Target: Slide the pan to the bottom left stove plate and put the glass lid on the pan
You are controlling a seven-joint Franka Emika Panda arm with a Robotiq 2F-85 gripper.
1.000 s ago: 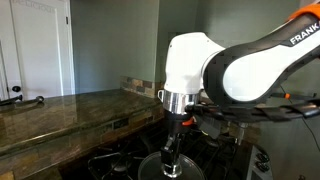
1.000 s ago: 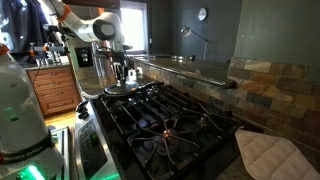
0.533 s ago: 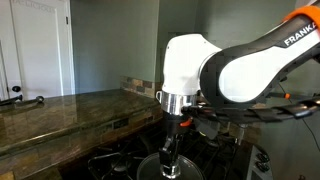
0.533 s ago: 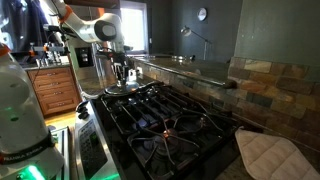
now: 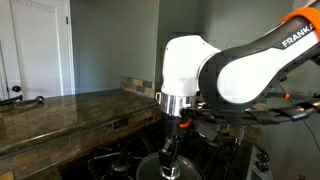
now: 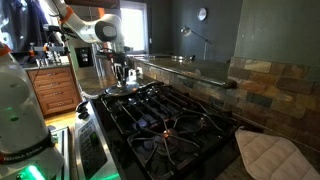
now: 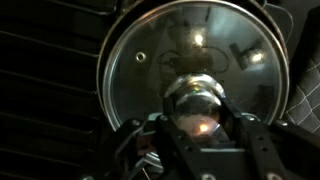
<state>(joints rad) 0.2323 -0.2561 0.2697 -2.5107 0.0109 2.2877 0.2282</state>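
Next, my gripper lets go of the glass lid flat on the pan's rim (image 5: 172, 170) (image 7: 191, 76), over the dark stove grate.
In the wrist view the glass lid (image 7: 160, 55), round and clear with a shiny metal rim, takes up the middle of the frame. My gripper (image 7: 197, 112) is shut on its shiny central knob, one finger on each side. The lid is level over dark grate bars. The rim of a pan shows beneath the lid. In both exterior views the gripper (image 5: 170, 148) (image 6: 121, 70) points straight down at the far end of the stove, with the lid (image 5: 168, 168) just below it. The dark round pan (image 6: 118, 90) lies under the gripper there. A near stove plate (image 6: 168, 126) stands bare under its grate.
A stone counter (image 5: 70, 110) runs beside the stove, with a tiled backsplash (image 6: 265, 85) behind. A quilted pot holder (image 6: 270, 152) lies at the near corner. Wooden drawers (image 6: 55, 90) stand beyond the stove. A green-lit white device (image 6: 20, 125) is close to the camera.
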